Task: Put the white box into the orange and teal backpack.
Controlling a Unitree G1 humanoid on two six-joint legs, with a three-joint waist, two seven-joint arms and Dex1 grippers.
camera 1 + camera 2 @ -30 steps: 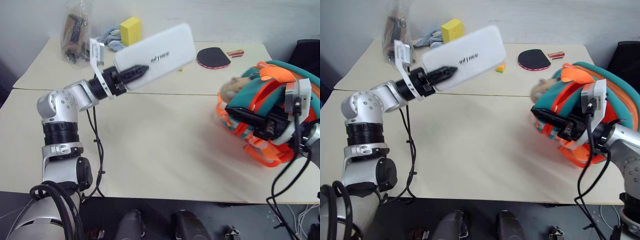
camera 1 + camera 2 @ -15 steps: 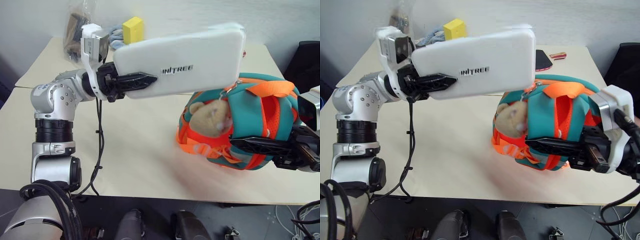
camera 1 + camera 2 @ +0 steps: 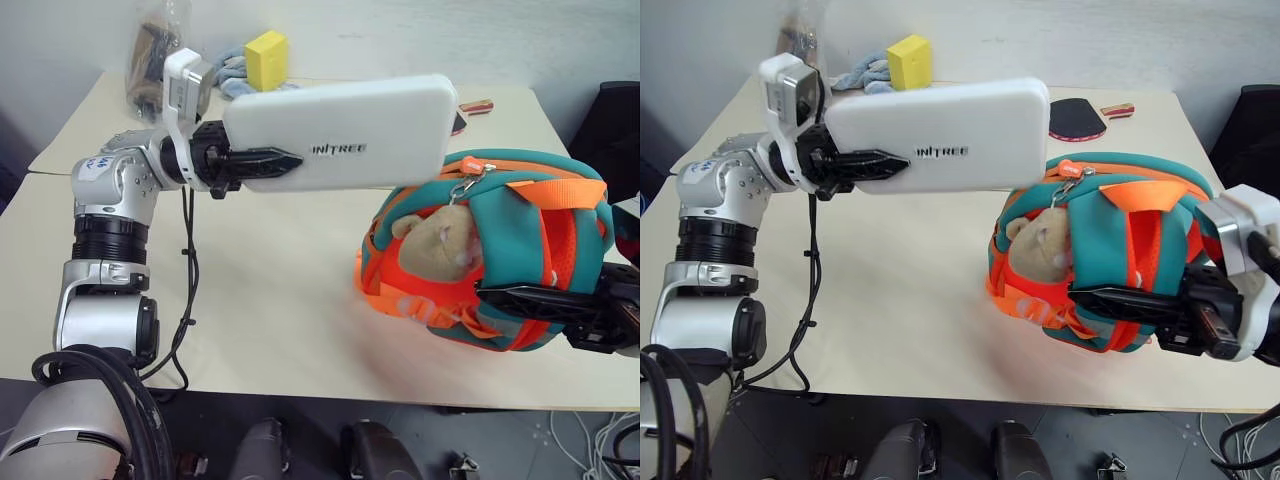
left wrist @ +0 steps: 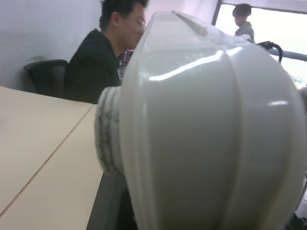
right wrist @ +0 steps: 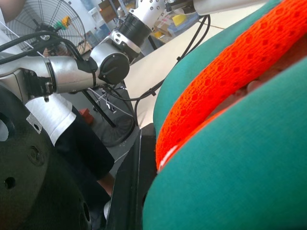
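The robot's left gripper will release the white box inside the orange and teal backpack (image 3: pixel 468 235), behind the tan plush toy. The box is held level in the air now.
My left gripper (image 3: pixel 285 160) is shut on one short end of the white box (image 3: pixel 345 135) and holds it level in the air, long side pointing right. The box's far end hangs just above the top of the orange and teal backpack (image 3: pixel 525 235). The backpack is tipped on the right part of the table, and its tan plush toy (image 3: pixel 440 240) faces the box. My right gripper (image 3: pixel 1095 298) is shut on the backpack's lower side, one black finger lying across the orange straps. The box's rounded end (image 4: pixel 206 124) looms in the left wrist view. Teal fabric (image 5: pixel 249 182) and orange mesh are close up in the right wrist view.
At the table's far edge lie a yellow sponge block (image 3: pixel 265 58), a blue-grey cloth (image 3: pixel 225 72), a clear bag of dark items (image 3: pixel 155 65) and a black paddle (image 3: pixel 1077 118). A dark chair (image 3: pixel 620 110) stands at the right. A seated person (image 4: pixel 103 52) is beyond the table.
The left arm swung the box from a raised tilt to level and brought it over the backpack. The right gripper pulled the backpack in toward the middle and turned it so the plush faces left.
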